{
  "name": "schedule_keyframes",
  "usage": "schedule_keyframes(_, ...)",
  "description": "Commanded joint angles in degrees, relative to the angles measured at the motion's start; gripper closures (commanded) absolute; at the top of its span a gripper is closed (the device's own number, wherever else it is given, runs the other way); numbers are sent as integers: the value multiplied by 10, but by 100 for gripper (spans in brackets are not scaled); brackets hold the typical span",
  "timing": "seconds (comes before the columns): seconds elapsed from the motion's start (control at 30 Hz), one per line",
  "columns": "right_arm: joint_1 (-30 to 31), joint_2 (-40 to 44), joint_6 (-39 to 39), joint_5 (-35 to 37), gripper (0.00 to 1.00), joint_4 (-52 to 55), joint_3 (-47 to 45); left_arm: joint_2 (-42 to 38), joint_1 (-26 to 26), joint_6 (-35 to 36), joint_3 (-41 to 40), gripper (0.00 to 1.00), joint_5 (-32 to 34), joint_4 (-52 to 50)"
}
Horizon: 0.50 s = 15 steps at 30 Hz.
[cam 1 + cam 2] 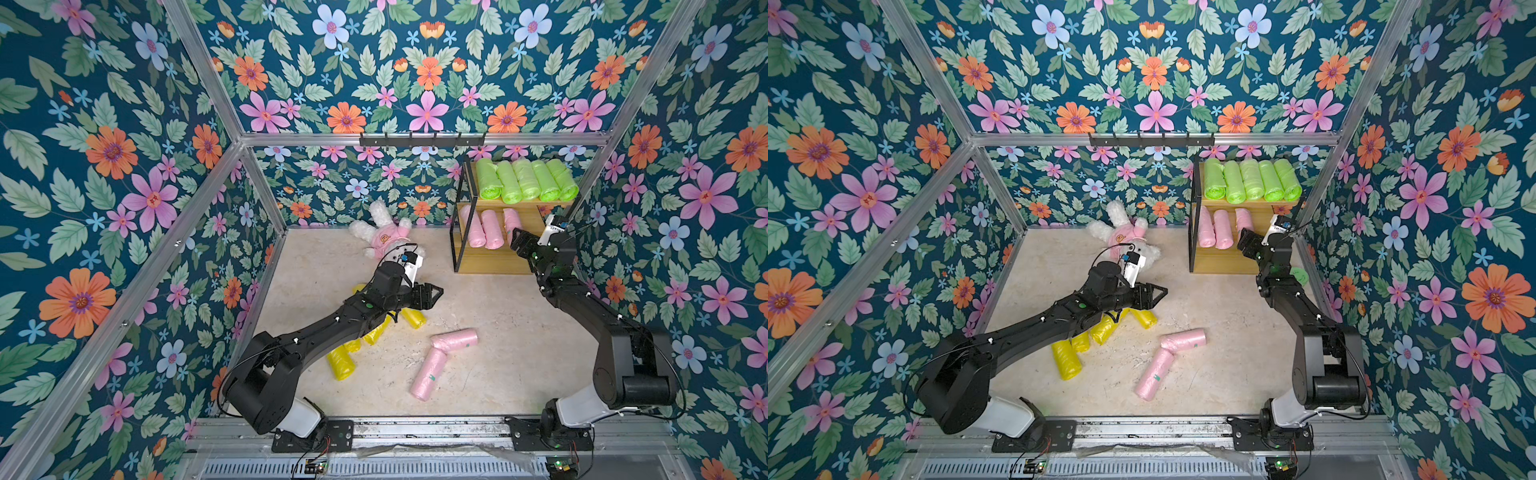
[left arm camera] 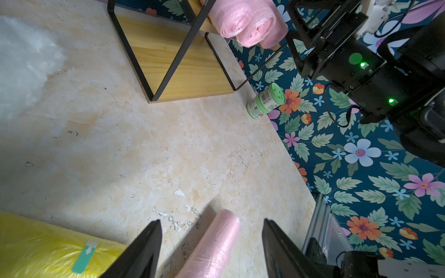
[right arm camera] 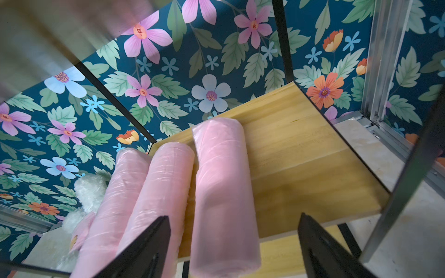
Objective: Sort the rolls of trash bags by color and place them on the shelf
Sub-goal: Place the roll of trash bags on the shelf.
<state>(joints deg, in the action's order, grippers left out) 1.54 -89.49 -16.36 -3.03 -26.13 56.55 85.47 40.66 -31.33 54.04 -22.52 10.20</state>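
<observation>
I can see a gap between the pink roll at my right gripper and its neighbour on the middle board, so I need to grip that roll [image 1: 1243,217] and slide it against the neighbour.
The shelf [image 1: 490,262] [image 1: 1225,262] stands at the back right. Several lime green rolls [image 1: 525,180] fill its top board and three pink rolls [image 1: 491,228] lie on the middle board. My right gripper [image 1: 516,237] [image 3: 234,216] is open at that board, its fingers either side of the rightmost pink roll [image 3: 221,183] without touching it. Two more pink rolls [image 1: 455,340] [image 1: 430,374] lie on the table. My left gripper [image 1: 438,293] [image 2: 212,221] hangs open above the table with nothing in it, a pink roll [image 2: 214,245] below it. Several yellow rolls [image 1: 340,363] lie partly hidden under the left arm.
A white plush rabbit in pink [image 1: 384,237] lies at the back middle. A small green lidded jar [image 2: 266,101] stands by the right wall, beside the shelf's front corner. A black hook rail [image 1: 422,139] hangs on the back frame. Flowered walls close in three sides.
</observation>
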Motion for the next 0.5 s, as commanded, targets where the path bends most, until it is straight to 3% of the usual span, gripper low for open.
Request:
schedule_keyframes(0.0, 0, -13, 13, 4, 14, -13, 11, 3, 0, 4, 5, 29, 0, 4)
schedule_keyframes(0.47, 0, -44, 38, -35, 39, -66, 7, 9, 0, 6, 11, 29, -2, -1)
